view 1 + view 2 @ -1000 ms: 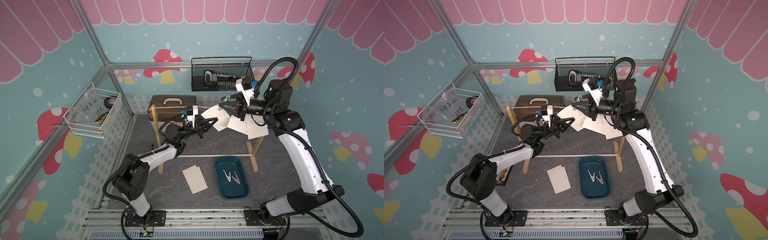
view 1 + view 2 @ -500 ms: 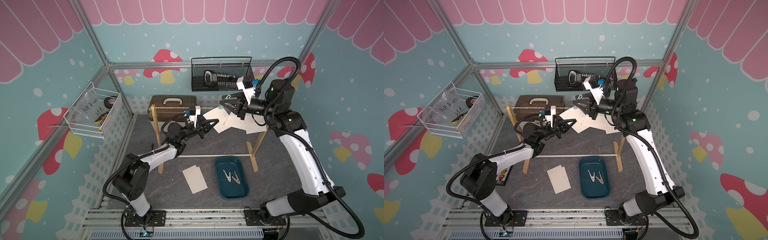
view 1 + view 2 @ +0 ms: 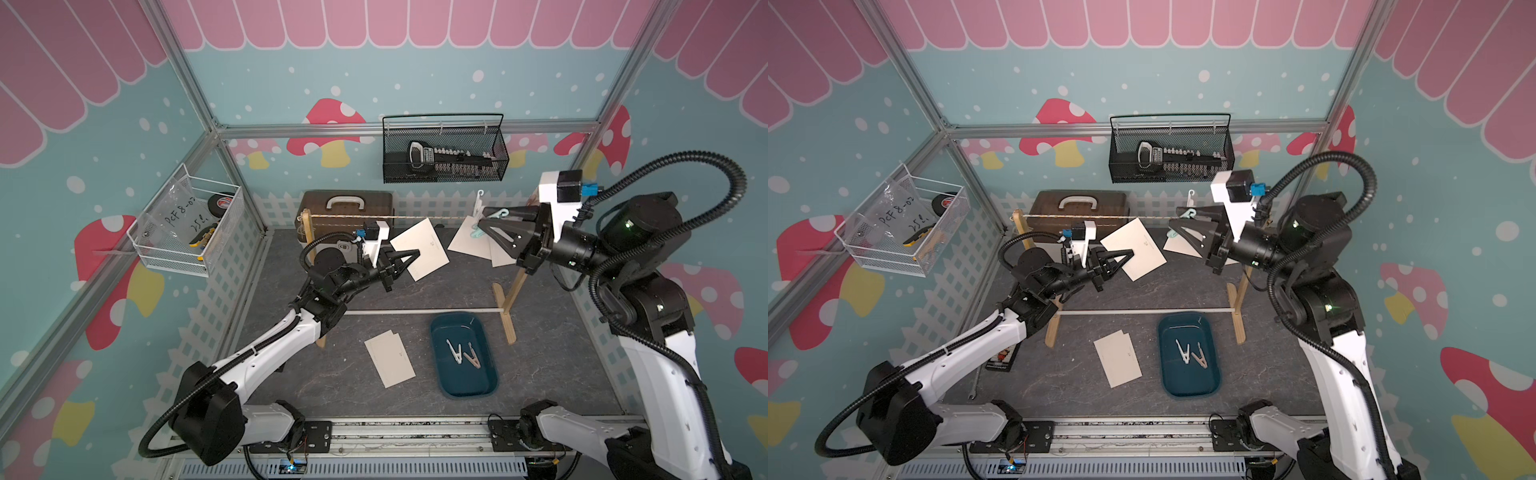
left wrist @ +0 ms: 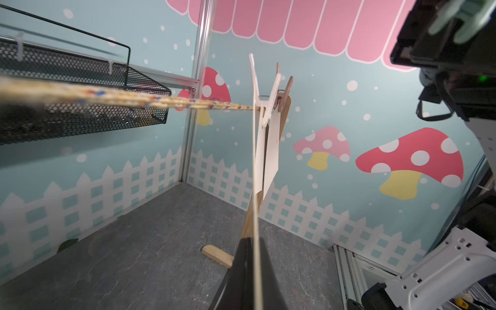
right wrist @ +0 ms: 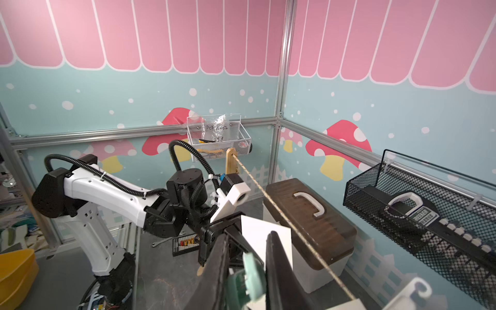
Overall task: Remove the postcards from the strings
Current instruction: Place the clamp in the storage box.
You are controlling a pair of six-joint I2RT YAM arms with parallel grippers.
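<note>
I will release the mint-green clothespin, which is beside the string now, from my right gripper between the white and pink clothespins [image 3: 467, 365], down in the dark blue tray.
The string [image 3: 415, 217] runs taut between two wooden uprights. My left gripper [image 3: 412, 254] is shut on one postcard [image 3: 420, 248], which hangs free just below the string in both top views [image 3: 1133, 249]; the left wrist view shows that postcard [image 4: 254, 188] edge-on between the fingers [image 4: 243, 271]. Two more postcards [image 3: 471, 243] hang near the right upright, under a white and a brown clothespin [image 3: 480, 203]. My right gripper [image 3: 482, 222] is shut on a mint-green clothespin [image 5: 249, 271], beside the string [image 5: 281, 214] and off it. Two postcards [image 3: 390, 359] lie on the floor.
A dark blue tray [image 3: 490, 386] on the floor holds two clothespins. A brown case [image 3: 347, 205] stands behind the string, and a black mesh basket [image 3: 444, 153] hangs on the back wall. A white rod [image 3: 415, 311] joins the stand's feet.
My right gripper has drawn back to the right with the mint-green clothespin. The postcard in my left gripper has come off the string and moved slightly left and down.
</note>
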